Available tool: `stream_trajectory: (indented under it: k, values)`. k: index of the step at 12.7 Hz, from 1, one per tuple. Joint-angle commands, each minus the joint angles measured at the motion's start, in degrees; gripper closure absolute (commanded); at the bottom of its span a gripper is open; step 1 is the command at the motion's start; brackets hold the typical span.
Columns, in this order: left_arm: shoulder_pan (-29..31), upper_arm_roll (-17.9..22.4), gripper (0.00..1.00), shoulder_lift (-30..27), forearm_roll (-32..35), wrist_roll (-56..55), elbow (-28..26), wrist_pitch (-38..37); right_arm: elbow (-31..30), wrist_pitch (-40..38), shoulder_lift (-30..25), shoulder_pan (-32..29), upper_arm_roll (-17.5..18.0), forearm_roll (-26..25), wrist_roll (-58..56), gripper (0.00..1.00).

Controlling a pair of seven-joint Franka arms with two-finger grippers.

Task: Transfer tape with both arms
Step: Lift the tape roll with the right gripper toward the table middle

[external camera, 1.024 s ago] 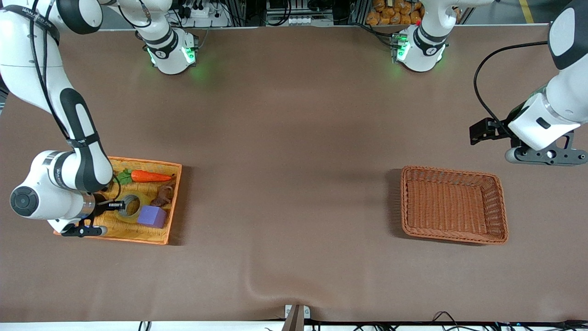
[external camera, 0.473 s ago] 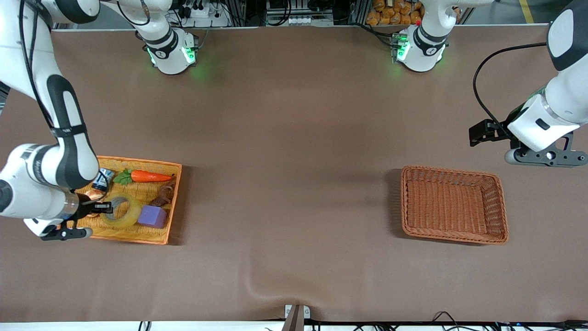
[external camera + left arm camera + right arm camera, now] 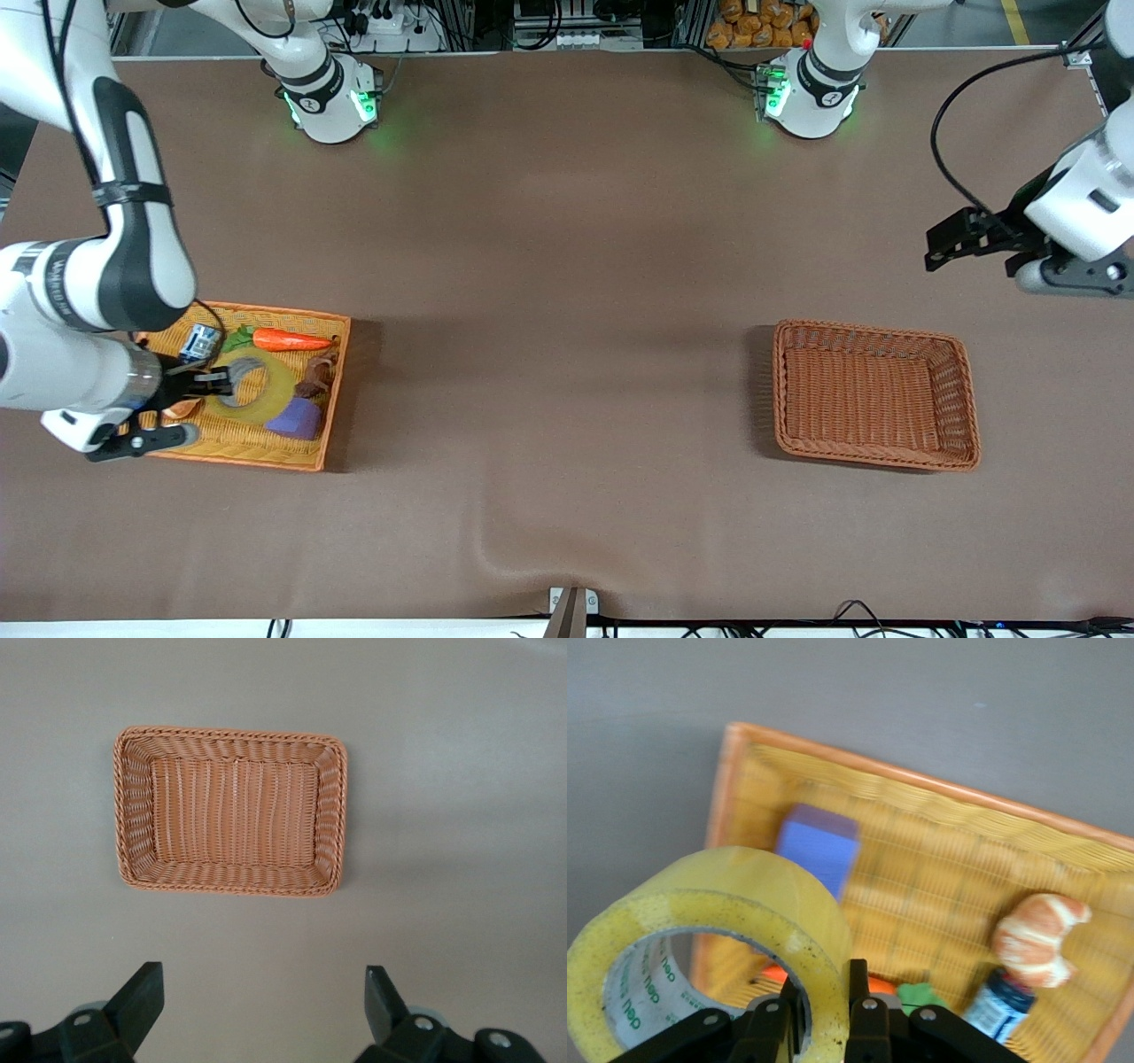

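Note:
The robot's right gripper will release the tape on the bare table (image 3: 571, 340) between the orange tray and the wicker basket.
The tape (image 3: 257, 392), a yellowish translucent roll with a grey core, hangs tilted just over the orange tray (image 3: 266, 457). My right gripper (image 3: 217, 383) is shut on its wall, one finger inside the ring and one outside. In the right wrist view the tape (image 3: 744, 904) fills the near corner, pinched by the right gripper (image 3: 826, 988). My left gripper (image 3: 950, 239) hovers open and empty over bare table at the left arm's end, close to the wicker basket (image 3: 873, 332). The left wrist view shows the left gripper (image 3: 261, 981) with its fingers wide apart and the wicker basket (image 3: 230, 734) below.
In the tray lie a purple cube (image 3: 297, 418), a carrot (image 3: 288, 339), a small blue can (image 3: 199, 341), a brown piece (image 3: 317, 377) and a croissant (image 3: 1036, 935). The purple cube (image 3: 818, 843) sits close under the raised tape. The wicker basket holds nothing.
My right gripper has lifted the tape off the tray floor and tilted it a little. My left gripper has drifted a little toward its own end of the table.

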Motion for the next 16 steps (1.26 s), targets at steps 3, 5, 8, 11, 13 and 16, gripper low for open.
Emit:
stream_trajectory:
  k: [3,5,8,11,13,16]
  values:
    - [-0.63,-0.21,0.0,0.15,-0.92,-0.53,0.86,-1.2,0.45,-1.33,1.51,9.02,-0.37,3.17,12.35,1.0]
    - [-0.89,-0.3,0.0,0.23,-1.01,-0.62,1.04,-1.11,0.45,-0.63,3.61,14.37,-0.37,5.47,23.06,1.0]
    - [-0.89,-0.39,0.0,0.24,-1.01,-0.01,0.95,-1.11,0.36,0.6,5.2,19.4,-0.37,8.44,31.62,1.0]
    - [-0.46,-1.27,0.0,-0.12,-2.41,-0.18,0.95,-2.16,0.36,4.79,8.97,23.26,-0.46,14.17,37.41,1.0]
    - [-0.72,-1.44,0.0,0.23,-1.8,-0.44,0.69,-2.17,0.28,10.77,11.7,26.34,-0.46,14.61,43.82,1.0]
    - [-0.9,-2.76,0.0,0.85,-1.8,-0.88,0.51,-2.17,0.19,14.47,13.55,33.19,-0.46,14.26,54.97,1.0]
